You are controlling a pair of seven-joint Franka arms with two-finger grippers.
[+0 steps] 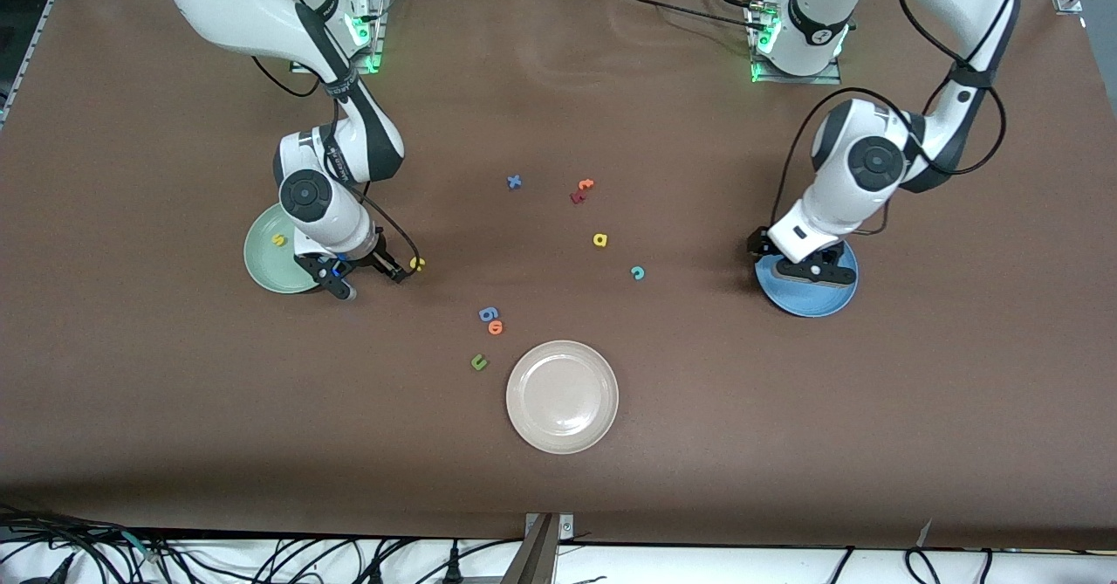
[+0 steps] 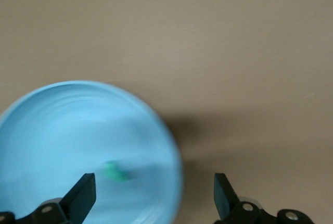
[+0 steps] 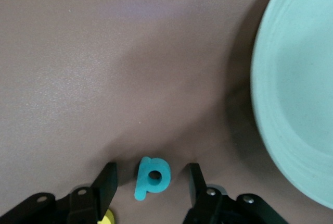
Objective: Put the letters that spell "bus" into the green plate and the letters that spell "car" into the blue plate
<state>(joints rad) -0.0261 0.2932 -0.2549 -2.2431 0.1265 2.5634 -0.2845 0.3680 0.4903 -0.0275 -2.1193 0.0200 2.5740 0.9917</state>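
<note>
My left gripper will grip the teal "c" near the yellow "a", with fingers at the letter's curved back and open side point(image 1: 638, 273).
The green plate point(image 1: 262, 257) lies under the right arm with a yellow "s" point(image 1: 278, 239) in it. Beside this plate my right gripper point(image 1: 371, 283) stands low and open. The teal "p" point(image 3: 152, 177) lies flat on the table between its fingers, touching neither. A yellow "u" point(image 1: 417, 263) lies just outside one finger. My left gripper point(image 1: 807, 265) hangs open over the blue plate point(image 1: 812, 300). A small teal letter point(image 2: 115, 171) lies in that plate, too blurred to read. The yellow "a" point(image 1: 599, 239) and teal "c" point(image 1: 638, 272) lie mid-table.
A cream-white plate point(image 1: 562, 396) sits nearest the front camera. Loose letters on the table: a blue "x point(image 1: 514, 182)", an orange letter point(image 1: 585, 184) by a dark red one, a blue "g point(image 1: 488, 313)", an orange "o point(image 1: 496, 327)" and a green "u point(image 1: 478, 361)".
</note>
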